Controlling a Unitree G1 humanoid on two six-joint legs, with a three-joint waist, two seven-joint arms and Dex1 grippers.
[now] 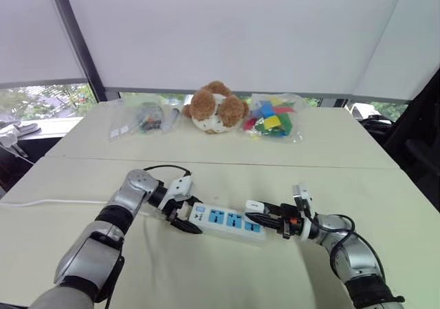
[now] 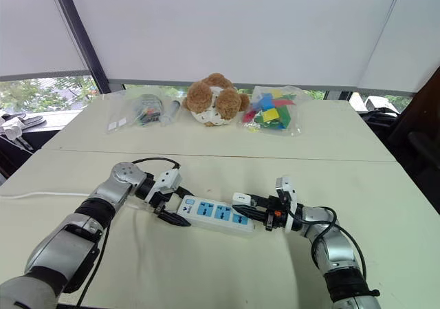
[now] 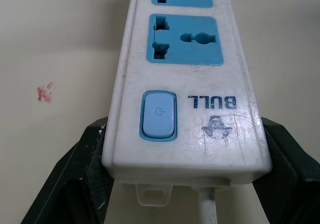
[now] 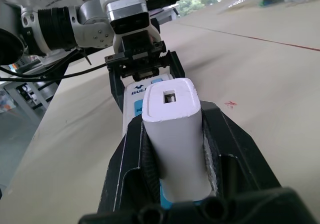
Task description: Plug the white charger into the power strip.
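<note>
Next, I let go of the white charger with my right gripper, standing in the power strip's blue socket (image 1: pixel 252 215) (image 4: pixel 187 198) farthest from my left gripper.
The power strip (image 1: pixel 227 221), a long white bar with blue sockets and a blue switch (image 3: pixel 159 115), lies flat on the cream table. My left gripper (image 1: pixel 187 217) is shut on its switch end, one black finger (image 3: pixel 75 184) pressed to each side. Held upright in my shut right gripper (image 4: pixel 172 119) is the white charger (image 4: pixel 172 129), a small rounded block. It sits just over the strip's opposite end (image 1: pixel 258 226), standing upright with its plug end down toward the strip. Its prongs are hidden, and I cannot tell whether it touches the strip.
At the far side of the table sit a brown-and-white plush toy (image 1: pixel 214 107), a bag of coloured blocks (image 1: pixel 271 116) and clear bags of small items (image 1: pixel 141 118). The strip's white cord (image 1: pixel 41 202) runs off to the left. Black cables loop by both wrists.
</note>
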